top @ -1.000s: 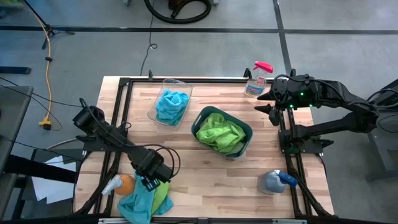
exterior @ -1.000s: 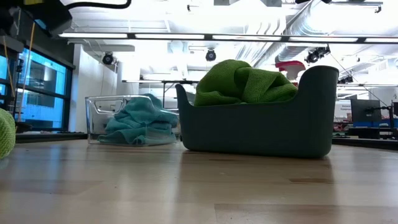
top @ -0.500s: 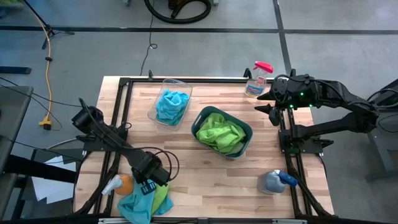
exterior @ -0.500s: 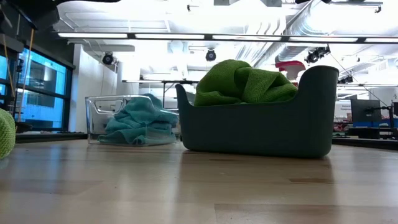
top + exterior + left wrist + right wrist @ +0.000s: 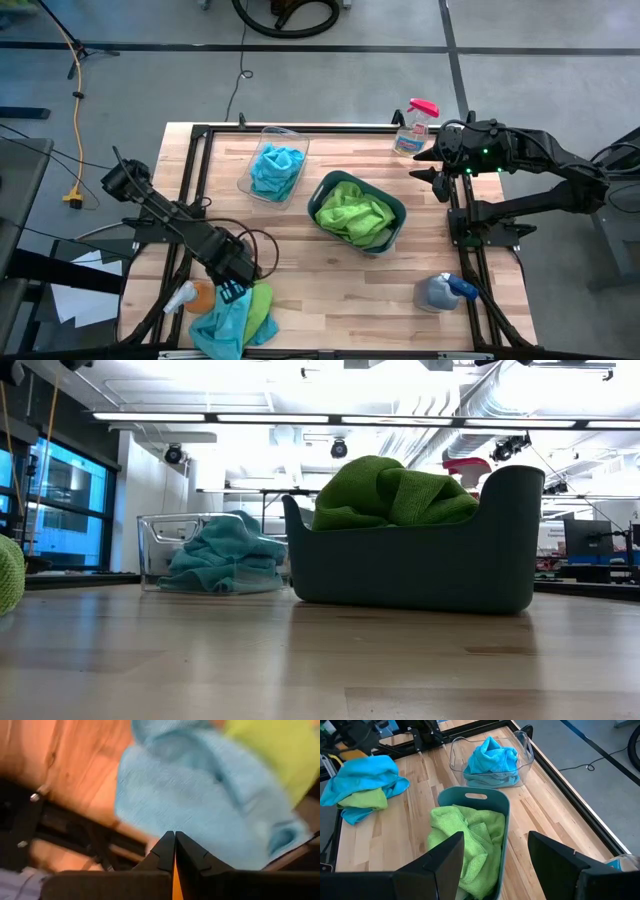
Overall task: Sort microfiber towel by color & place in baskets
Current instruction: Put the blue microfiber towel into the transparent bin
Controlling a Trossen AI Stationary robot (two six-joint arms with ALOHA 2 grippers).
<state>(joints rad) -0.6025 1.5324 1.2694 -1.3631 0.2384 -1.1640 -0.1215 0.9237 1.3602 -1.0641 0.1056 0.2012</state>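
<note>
The fingers of my left gripper are closed on air above the turquoise towel, so they should open, reach lower and pinch a fold of cloth [image 5: 210, 822] before lifting.
At the near left corner a turquoise microfiber towel [image 5: 222, 322] lies partly over a lime green one [image 5: 263, 305]. My left gripper [image 5: 233, 291] stands just above the turquoise towel's far edge, pointing down, fingers shut [image 5: 175, 836]. The clear basket [image 5: 262, 136] at the far middle holds a turquoise towel [image 5: 275, 165]. Next to it, the teal-grey basket [image 5: 401, 210] holds green towels [image 5: 352, 212]. Over the table's far right side my right gripper [image 5: 430, 166] waits open and holds nothing. My left gripper has its shut fingertips [image 5: 168, 845] meeting right in front of the turquoise towel [image 5: 210, 795]. No cloth shows between them, and I cannot tell whether they pinch or touch the towel.
An orange-and-white spray bottle [image 5: 190, 297] lies beside the towel pile. One with a pink top [image 5: 413, 128] stands at the far right, and another with a blue top [image 5: 442, 292] lies at the near right. A black metal frame [image 5: 300, 129] runs along the table's edges.
My left gripper has shut above the turquoise towel, then risen a little and drawn toward the table's left edge. The towel pile lies much as it did.
</note>
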